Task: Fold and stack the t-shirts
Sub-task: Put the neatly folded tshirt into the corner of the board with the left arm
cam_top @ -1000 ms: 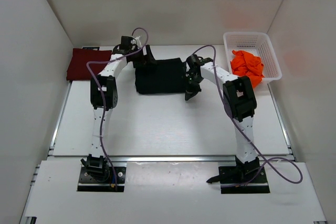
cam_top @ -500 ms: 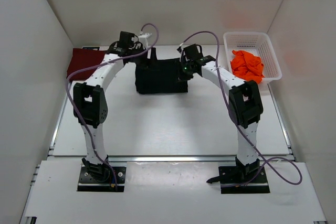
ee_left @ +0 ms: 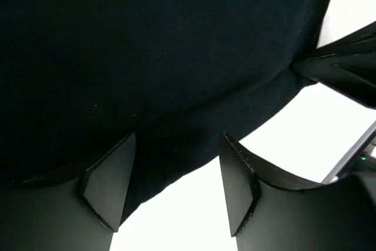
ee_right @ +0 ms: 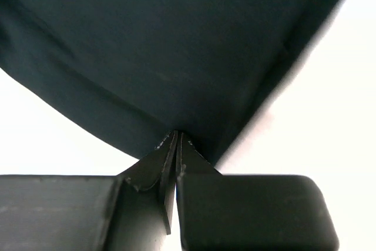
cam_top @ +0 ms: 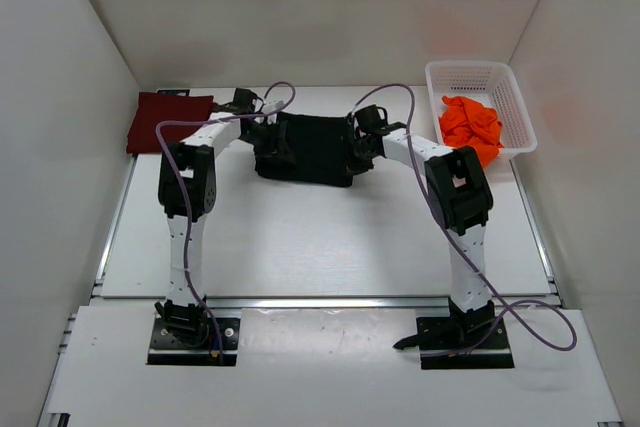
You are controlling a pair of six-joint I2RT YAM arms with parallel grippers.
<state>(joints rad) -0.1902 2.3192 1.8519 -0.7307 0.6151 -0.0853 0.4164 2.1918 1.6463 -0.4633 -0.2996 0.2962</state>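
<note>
The maroon t-shirt is far from my right gripper. My left gripper needs to pinch the black t-shirt's hem [ee_left: 173, 171] and carry the black t-shirt over to stack it.
The black t-shirt [cam_top: 305, 149] lies as a folded block at the middle back of the table. My left gripper [cam_top: 270, 139] is low at its left edge. In the left wrist view the gripper [ee_left: 176, 174] is open, and the shirt's hem [ee_left: 147, 86] reaches in beside the left finger [ee_left: 111, 183]. My right gripper [cam_top: 356, 150] is at the shirt's right edge. In the right wrist view it [ee_right: 177, 140] is shut, pinching the edge of the black cloth [ee_right: 176, 45]. The maroon t-shirt [cam_top: 166, 122] lies folded at the back left. The orange t-shirt [cam_top: 471, 127] is crumpled in the basket.
A white mesh basket [cam_top: 480, 73] stands at the back right against the wall. White walls close in the table on the left, back and right. A metal rail [cam_top: 300, 300] runs along the table's near edge, with both arm bases below it.
My left gripper rose at the black shirt's far edge and my right one at its right edge, then both came down and toward the near side. The shirt now sits slightly skewed, with its near edge a little closer to me.
</note>
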